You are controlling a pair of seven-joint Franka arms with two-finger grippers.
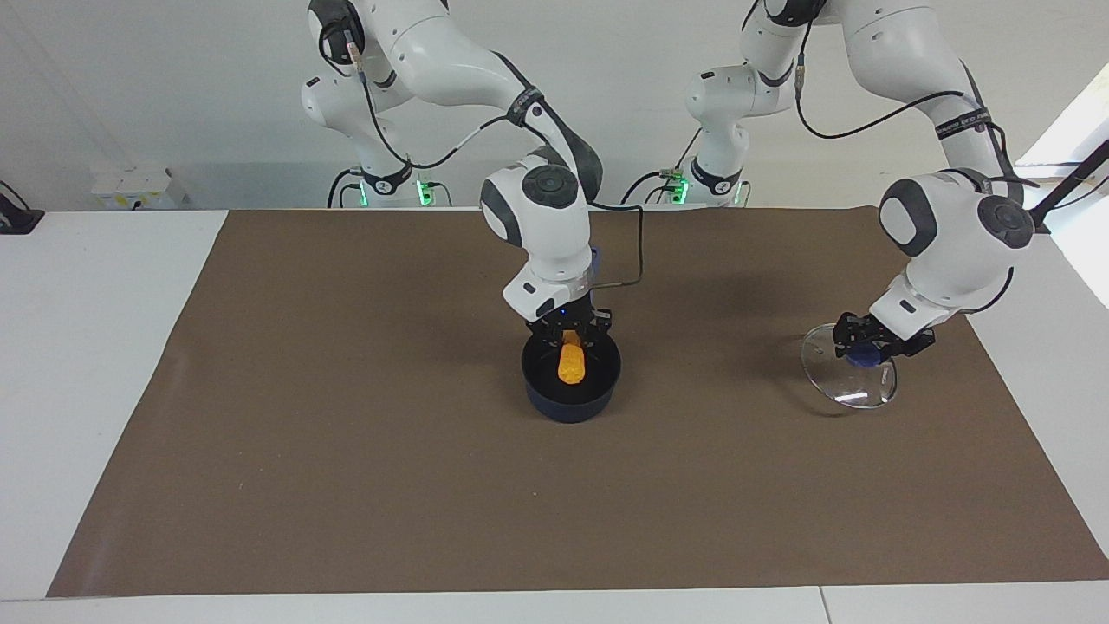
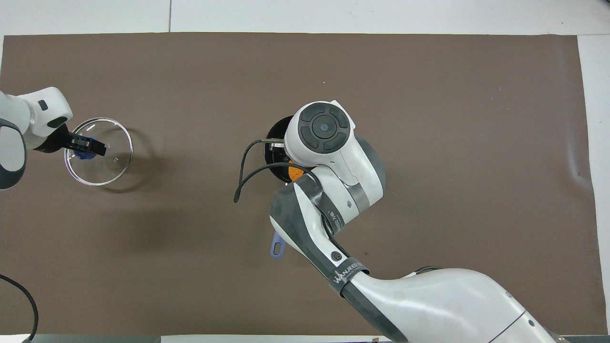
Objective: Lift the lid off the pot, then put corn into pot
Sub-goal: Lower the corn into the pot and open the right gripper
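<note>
Next, I set the glass lid with my left gripper on the brown mat [image 2: 111, 162] by its shadow, well away from the pot.
The dark navy pot [image 1: 572, 394] stands mid-mat; in the overhead view only part of its rim [image 2: 272, 136] and its blue handle's end [image 2: 277, 247] show from under the right arm. My right gripper [image 1: 570, 333] is just over the pot's mouth, open and having let go of the orange-yellow corn [image 1: 571, 362], which lies inside the pot. A sliver of the corn [image 2: 295, 172] shows from above. My left gripper [image 1: 864, 345] is shut on the blue knob [image 1: 866, 356] of the glass lid [image 1: 845, 381], also seen from above [image 2: 102, 159]. It holds the lid tilted, low over the mat toward the left arm's end.
A brown mat [image 1: 346, 451] covers most of the white table [image 1: 87, 347]. The right arm's forearm [image 2: 333, 190] hangs over the pot and its handle. A black cable [image 2: 243, 176] loops beside the pot.
</note>
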